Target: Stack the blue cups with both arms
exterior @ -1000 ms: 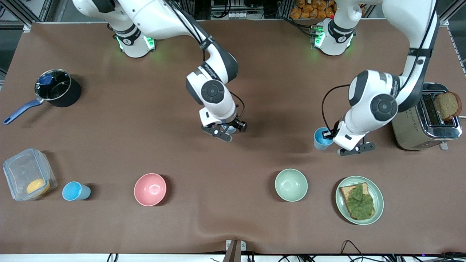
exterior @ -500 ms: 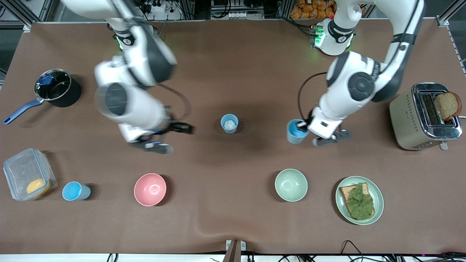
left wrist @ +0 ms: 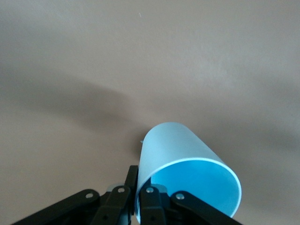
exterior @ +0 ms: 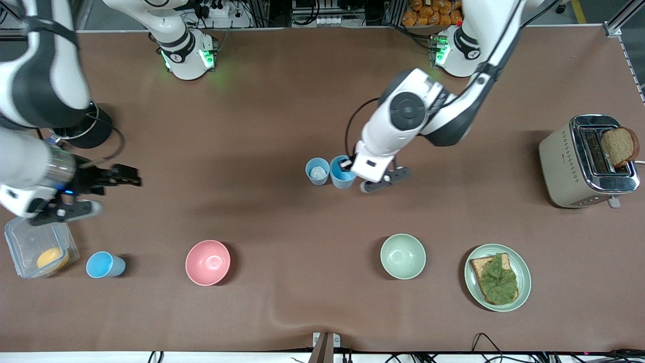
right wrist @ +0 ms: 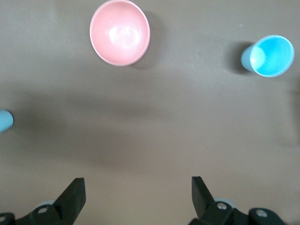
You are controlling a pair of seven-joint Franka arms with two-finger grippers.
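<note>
I should release the brighter blue cup from my left gripper inside the paler blue cup with the white lump [exterior: 317, 170].
A paler blue cup [exterior: 317, 171] with a white lump inside stands at the table's middle. Right beside it, toward the left arm's end, hangs a brighter blue cup [exterior: 340, 178], with my left gripper [exterior: 346, 165] shut on its rim. The left wrist view shows that cup [left wrist: 178, 154] with one finger inside and one outside its wall, left gripper [left wrist: 139, 187]. My right gripper [exterior: 116, 193] is open and holds nothing, up over the right arm's end of the table. In its wrist view the right gripper [right wrist: 137, 183] looks down toward another blue cup [right wrist: 269, 56] [exterior: 103, 264], which stands by the container.
A pink bowl [exterior: 207, 262] and a pale green bowl [exterior: 403, 256] sit nearer the camera. A clear container [exterior: 30, 242] lies under the right arm, which partly covers a black pot [exterior: 95, 133]. A plate with toast [exterior: 521, 262] and a toaster [exterior: 569, 166] are at the left arm's end.
The right arm left the paler cup at the middle and swung away to its own end. The left arm carried the brighter cup in beside the paler one.
</note>
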